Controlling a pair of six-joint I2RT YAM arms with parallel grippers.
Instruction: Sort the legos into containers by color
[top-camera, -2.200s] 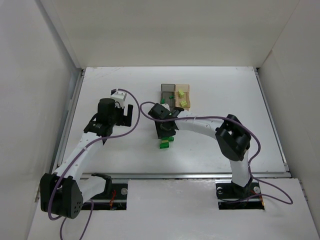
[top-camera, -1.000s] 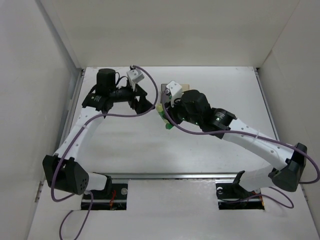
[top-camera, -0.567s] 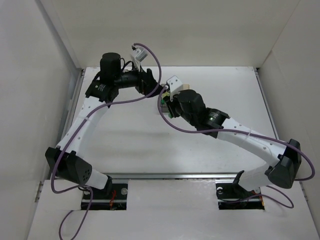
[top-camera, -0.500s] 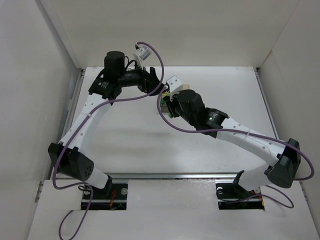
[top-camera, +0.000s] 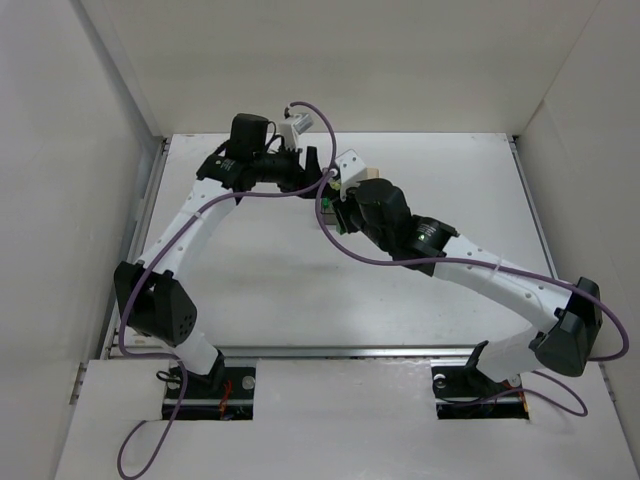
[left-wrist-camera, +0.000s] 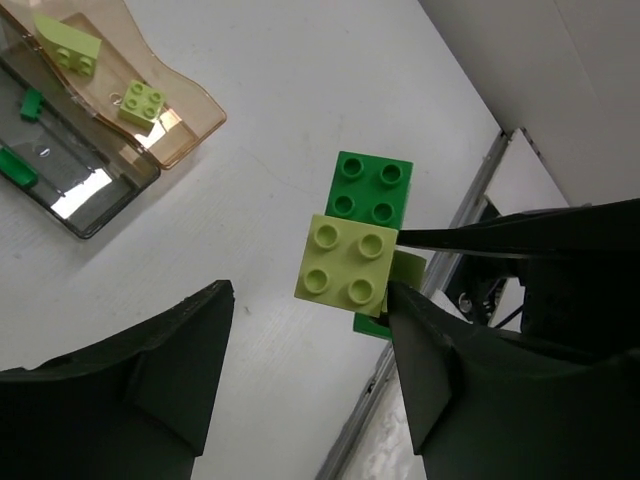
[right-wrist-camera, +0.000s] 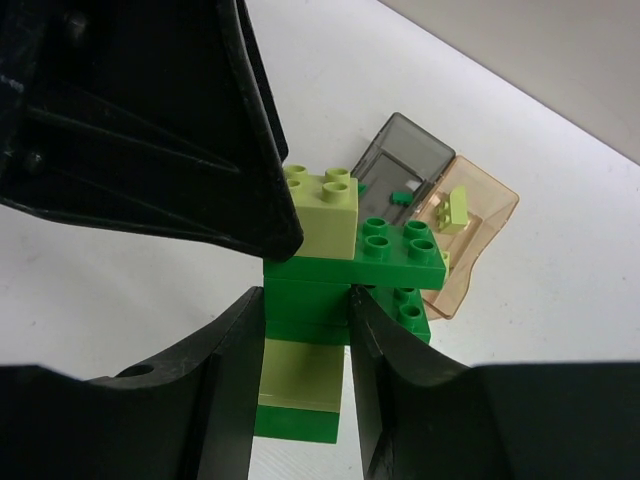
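The stack of legos, now held above the table, will be let go by my right gripper on the table (top-camera: 365, 266), there in front of the orange-tan container.
My right gripper (right-wrist-camera: 305, 300) is shut on a stack of legos (right-wrist-camera: 305, 330), dark green and pale yellow-green, held above the table; in the top view it (top-camera: 338, 215) is near the containers. A pale yellow-green brick (left-wrist-camera: 345, 262) tops the stack beside a dark green brick (left-wrist-camera: 372, 190). My left gripper (left-wrist-camera: 308, 290) is open around that pale brick, one finger (right-wrist-camera: 180, 130) against its side. The smoky grey container (left-wrist-camera: 60, 170) holds small dark green pieces. The orange-tan container (left-wrist-camera: 150, 60) holds two pale bricks. In the top view both arms hide most of the containers.
White walls enclose the table on the left, back and right. The table's metal edge rail (left-wrist-camera: 480, 190) shows below the stack in the left wrist view. The two arms cross closely at the table's far middle (top-camera: 325, 190).
My left arm has swung right and closed in on the stack. My right arm lifted the stack off the table earlier and has held still for the last half second.
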